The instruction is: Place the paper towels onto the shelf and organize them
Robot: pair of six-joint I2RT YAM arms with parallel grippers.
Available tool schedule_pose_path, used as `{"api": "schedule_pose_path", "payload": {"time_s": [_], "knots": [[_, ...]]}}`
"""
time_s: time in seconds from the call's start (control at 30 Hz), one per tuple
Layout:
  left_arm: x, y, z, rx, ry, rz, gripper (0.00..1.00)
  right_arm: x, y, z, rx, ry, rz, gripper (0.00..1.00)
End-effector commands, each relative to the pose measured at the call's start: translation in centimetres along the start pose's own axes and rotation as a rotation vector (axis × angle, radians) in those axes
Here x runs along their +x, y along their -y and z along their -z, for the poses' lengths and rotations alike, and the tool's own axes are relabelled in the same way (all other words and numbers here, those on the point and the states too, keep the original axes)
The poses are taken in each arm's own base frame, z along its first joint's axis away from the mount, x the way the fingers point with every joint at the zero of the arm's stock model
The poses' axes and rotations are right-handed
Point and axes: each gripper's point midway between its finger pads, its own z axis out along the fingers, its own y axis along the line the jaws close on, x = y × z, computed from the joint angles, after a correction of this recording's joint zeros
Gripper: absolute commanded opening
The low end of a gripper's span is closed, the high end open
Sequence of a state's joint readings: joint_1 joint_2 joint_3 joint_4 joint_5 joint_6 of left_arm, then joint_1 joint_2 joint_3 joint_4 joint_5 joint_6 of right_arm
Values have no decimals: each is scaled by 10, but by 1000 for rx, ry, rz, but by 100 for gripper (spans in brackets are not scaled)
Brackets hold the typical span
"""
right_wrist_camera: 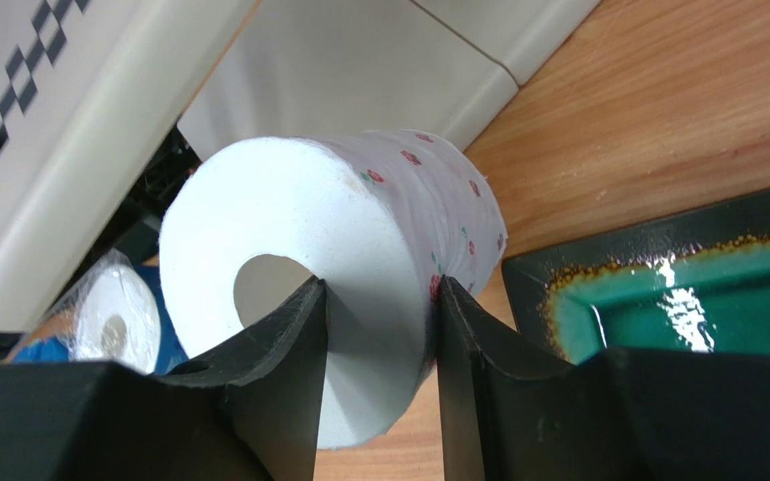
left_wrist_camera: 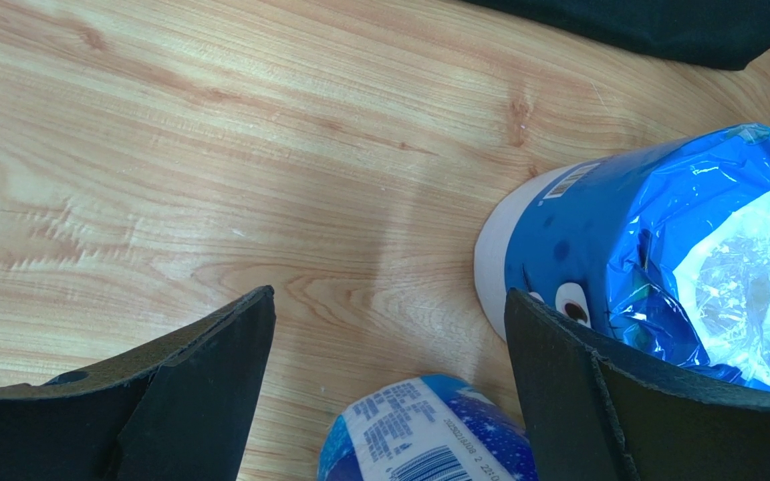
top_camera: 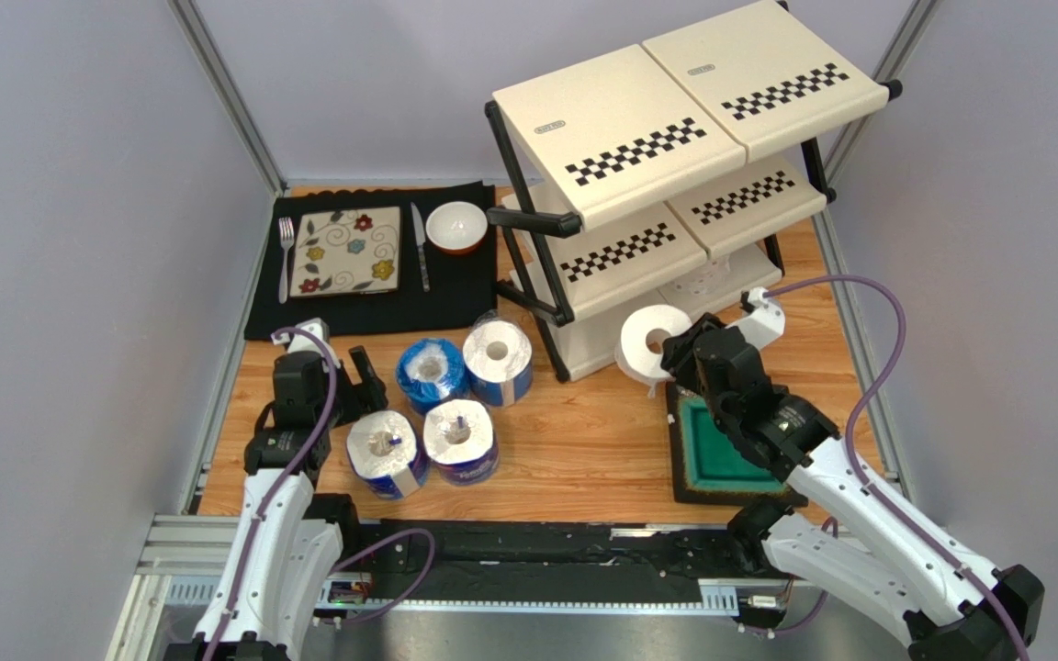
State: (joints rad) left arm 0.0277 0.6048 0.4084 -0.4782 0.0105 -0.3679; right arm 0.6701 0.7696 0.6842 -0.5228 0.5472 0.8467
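Observation:
Next, I let go of the white paper towel roll with my right gripper on the shelf's lowest level [top_camera: 629, 305] [right_wrist_camera: 359, 90], toward the blue-wrapped rolls.
The shelf [top_camera: 659, 152] stands at the back right, and its cream panels [right_wrist_camera: 339, 70] fill the top of the right wrist view. My right gripper [top_camera: 686, 361] [right_wrist_camera: 379, 301] is shut on a flower-printed white paper towel roll [top_camera: 651, 344] [right_wrist_camera: 359, 210]. One finger sits in the roll's hollow core and the other presses on its outside, just in front of the lowest tier. Several blue-wrapped rolls [top_camera: 445, 406] stand in a cluster left of centre. My left gripper [top_camera: 355, 379] [left_wrist_camera: 389, 311] is open beside them. One wrapped roll [left_wrist_camera: 660, 251] lies past its right finger, and another [left_wrist_camera: 429, 431] is low between the fingers.
A green square tray [top_camera: 677, 441] [right_wrist_camera: 610, 251] lies on the wood under my right arm. At the back left, a black mat [top_camera: 466, 289] carries a flowered plate [top_camera: 346, 252], a fork, a knife and a bowl [top_camera: 456, 225]. Grey walls close both sides.

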Motion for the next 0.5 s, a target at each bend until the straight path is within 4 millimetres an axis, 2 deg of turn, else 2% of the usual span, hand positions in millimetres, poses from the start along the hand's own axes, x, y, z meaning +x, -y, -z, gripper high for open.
{"api": "schedule_pose_path", "payload": {"time_s": [0.0,0.13,0.47], "knots": [[-9,8,0,30,17,6,93,-44,-30,-9,-109,118,-102,30],[-8,11,1,50,9,11,92,-55,-22,-28,-109,126,-165,29],[-4,3,4,20,13,-23,92,-55,-24,-54,-125,97,-186,28]]}}
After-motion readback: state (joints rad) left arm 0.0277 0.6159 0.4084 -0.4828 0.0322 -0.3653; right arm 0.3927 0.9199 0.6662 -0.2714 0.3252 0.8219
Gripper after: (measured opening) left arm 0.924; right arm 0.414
